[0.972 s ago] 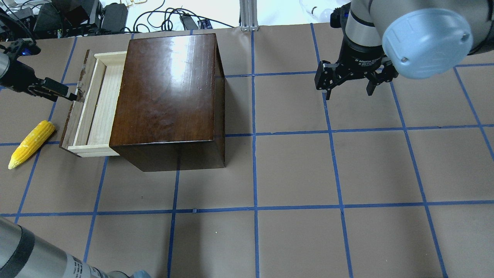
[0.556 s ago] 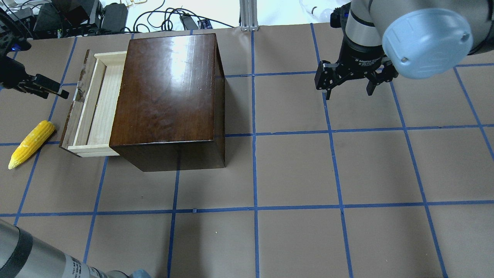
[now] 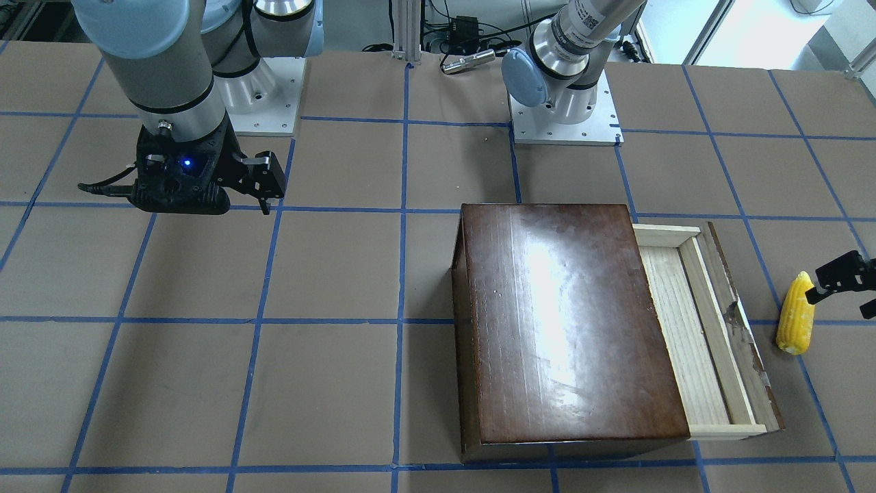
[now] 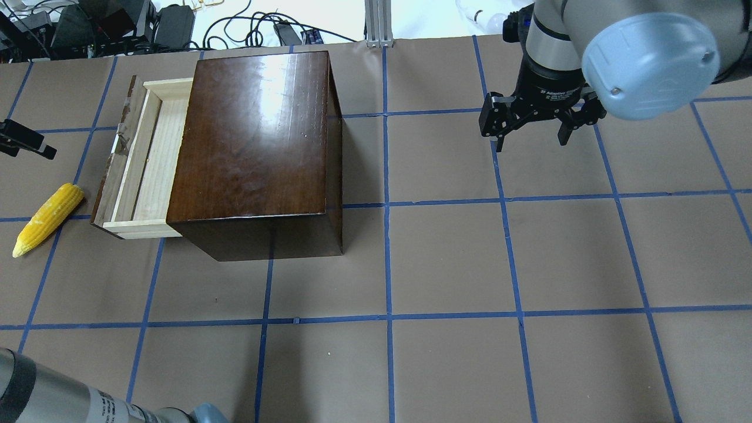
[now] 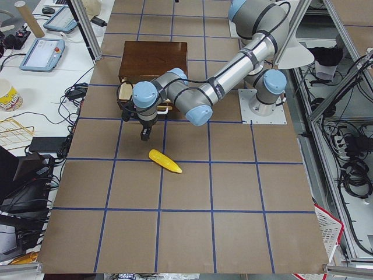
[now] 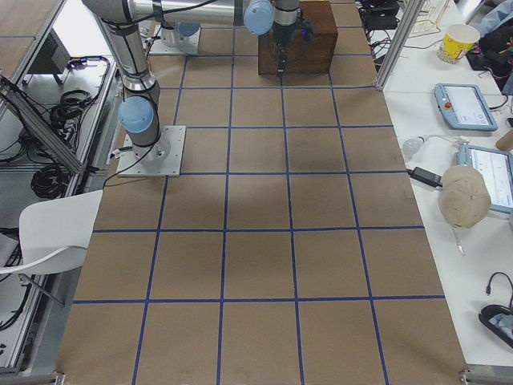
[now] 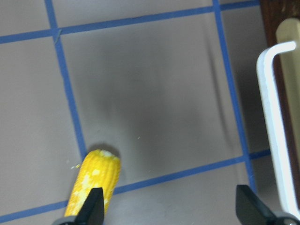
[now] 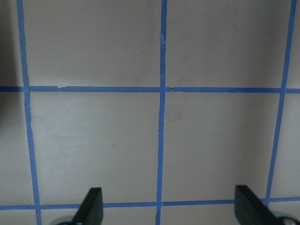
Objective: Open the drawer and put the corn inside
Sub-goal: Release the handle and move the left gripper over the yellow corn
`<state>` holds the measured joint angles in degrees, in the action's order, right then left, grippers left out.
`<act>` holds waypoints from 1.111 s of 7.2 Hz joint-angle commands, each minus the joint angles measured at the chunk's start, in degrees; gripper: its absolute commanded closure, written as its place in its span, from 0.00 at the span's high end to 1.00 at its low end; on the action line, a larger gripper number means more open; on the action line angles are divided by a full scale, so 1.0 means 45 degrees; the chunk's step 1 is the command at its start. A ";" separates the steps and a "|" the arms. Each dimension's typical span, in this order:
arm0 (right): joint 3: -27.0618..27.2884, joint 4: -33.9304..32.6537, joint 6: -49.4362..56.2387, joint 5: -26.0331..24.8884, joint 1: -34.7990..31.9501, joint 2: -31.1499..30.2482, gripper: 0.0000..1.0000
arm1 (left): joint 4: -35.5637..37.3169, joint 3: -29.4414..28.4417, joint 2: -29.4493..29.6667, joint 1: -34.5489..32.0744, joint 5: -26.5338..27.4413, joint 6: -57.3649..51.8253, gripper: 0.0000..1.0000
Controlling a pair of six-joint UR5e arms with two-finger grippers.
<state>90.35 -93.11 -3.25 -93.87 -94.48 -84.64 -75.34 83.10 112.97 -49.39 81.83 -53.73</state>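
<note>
My left gripper should close next around the middle of the yellow corn [image 3: 796,315] [image 7: 89,191], which is lying beside the worn front panel of the drawer.
The dark-brown box [image 4: 258,147] has its drawer [image 4: 147,158] pulled out, the pale tray bare, the worn front panel [image 3: 742,329] outermost. The white handle [image 7: 276,122] shows at the right of the left wrist view. The yellow corn [image 4: 47,218] lies on the table beside the drawer front; it also shows in the front view [image 3: 796,313] and the left wrist view [image 7: 93,180]. My left gripper [image 4: 23,141] is open and empty, above the table by the corn's blunt end, apart from the drawer. My right gripper [image 4: 531,126] is open and empty, far to the right.
Brown table paper with blue tape grid [image 4: 388,317]. Cables and power bricks [image 4: 117,26] lie beyond the far edge. A metal post [image 4: 379,23] stands behind the box. The left arm's elbow [image 4: 59,399] shows at the near left corner.
My left gripper has drawn back from the drawer's front panel, moving left toward the table edge. The drawer stays pulled out. The corn and the right arm have not moved.
</note>
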 commanded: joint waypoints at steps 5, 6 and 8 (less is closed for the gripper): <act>0.0000 -0.0013 0.0000 0.0000 0.0000 0.0000 1.00 | 0.2125 0.1001 0.0734 0.0897 0.1577 -0.5281 1.00; 0.0000 0.0007 0.0000 0.0000 0.0000 0.0000 1.00 | 0.2810 0.1470 0.0871 0.0897 0.1582 -0.5383 1.00; 0.0000 0.0007 0.0000 0.0000 0.0000 0.0000 1.00 | 0.3184 0.1962 0.1202 0.0878 0.1582 -0.5482 1.00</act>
<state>90.35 -93.09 -3.25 -93.87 -94.48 -84.64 -62.77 90.61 117.35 -45.40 88.87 -78.05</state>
